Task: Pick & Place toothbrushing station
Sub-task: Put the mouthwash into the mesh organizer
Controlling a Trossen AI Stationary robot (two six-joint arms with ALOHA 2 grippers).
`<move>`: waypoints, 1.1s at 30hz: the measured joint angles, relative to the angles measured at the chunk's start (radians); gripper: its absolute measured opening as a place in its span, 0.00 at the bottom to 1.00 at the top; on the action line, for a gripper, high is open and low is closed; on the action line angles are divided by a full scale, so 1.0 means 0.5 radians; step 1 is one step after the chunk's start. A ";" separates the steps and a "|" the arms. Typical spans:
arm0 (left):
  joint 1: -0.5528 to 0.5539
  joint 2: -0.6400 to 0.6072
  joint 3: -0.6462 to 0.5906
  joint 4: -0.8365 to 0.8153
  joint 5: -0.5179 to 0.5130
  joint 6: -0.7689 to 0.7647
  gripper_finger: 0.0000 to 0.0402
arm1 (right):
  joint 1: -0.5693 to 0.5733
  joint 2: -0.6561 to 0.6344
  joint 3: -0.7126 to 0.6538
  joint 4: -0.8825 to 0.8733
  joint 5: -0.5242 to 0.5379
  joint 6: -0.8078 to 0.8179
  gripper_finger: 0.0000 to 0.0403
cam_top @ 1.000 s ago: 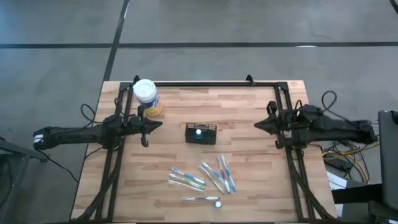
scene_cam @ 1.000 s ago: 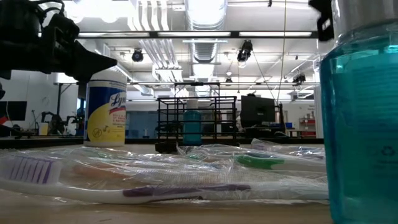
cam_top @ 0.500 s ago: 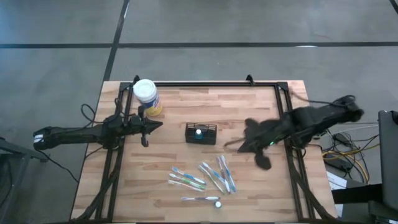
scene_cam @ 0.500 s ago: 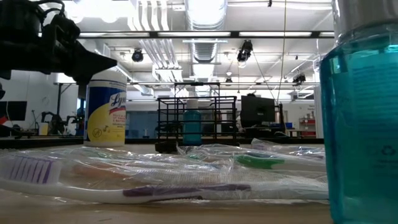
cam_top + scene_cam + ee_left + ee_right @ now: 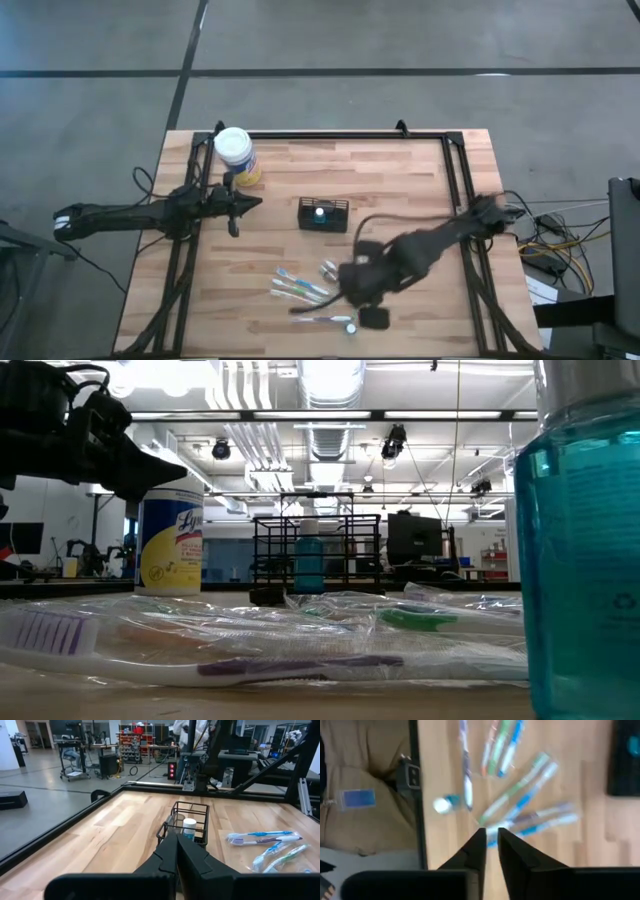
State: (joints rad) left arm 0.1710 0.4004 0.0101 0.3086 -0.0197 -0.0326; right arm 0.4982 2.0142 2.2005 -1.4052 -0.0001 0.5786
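The robot's right gripper should close on the white cap of the small bottle (image 5: 351, 328) (image 5: 442, 805) near the front edge of the table, next to the lone toothbrush.
The toothbrushing station, a small black openwork caddy (image 5: 322, 214), stands on its base near the table's middle with a small white-capped bottle inside (image 5: 189, 826). My left gripper (image 5: 240, 203) is shut, level, to the caddy's left and apart from it (image 5: 176, 845). My right gripper (image 5: 355, 288) reaches in from the right and points steeply down above the loose toothbrushes (image 5: 520, 795). Its fingers (image 5: 491, 834) stand a little apart with nothing between them.
A white-capped, yellow-labelled jar (image 5: 236, 155) stands at the far left. Several toothbrushes (image 5: 300, 290) and a small bottle (image 5: 350, 326) lie near the front edge. Black frame rails (image 5: 340, 134) run along the table's far, left and right sides.
My right arm has swung from the table's right edge toward the middle and near side. It has tipped from level to steeply downward and now hangs over the toothbrushes. The caddy, jar and brushes have stayed where they were.
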 joint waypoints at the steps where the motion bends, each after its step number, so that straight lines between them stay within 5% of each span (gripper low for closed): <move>1: 0.000 0.000 0.000 -0.003 0.000 -0.005 0.02 | 0.014 0.079 0.087 0.000 -0.002 -0.003 0.18; 5: 0.000 0.000 0.000 -0.026 0.000 -0.013 0.02 | 0.067 0.304 0.313 0.032 -0.024 -0.014 0.29; 13: 0.000 0.002 0.000 -0.088 0.003 -0.055 0.02 | 0.127 0.324 0.120 0.253 -0.047 0.217 0.45; 33: 0.000 0.003 0.000 -0.115 0.006 -0.100 0.02 | 0.231 0.331 -0.273 0.558 -0.004 0.349 0.53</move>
State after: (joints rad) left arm 0.1711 0.4019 0.0101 0.2512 -0.0166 -0.0826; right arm 0.6137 2.1796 2.0640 -1.1261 -0.0020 0.7533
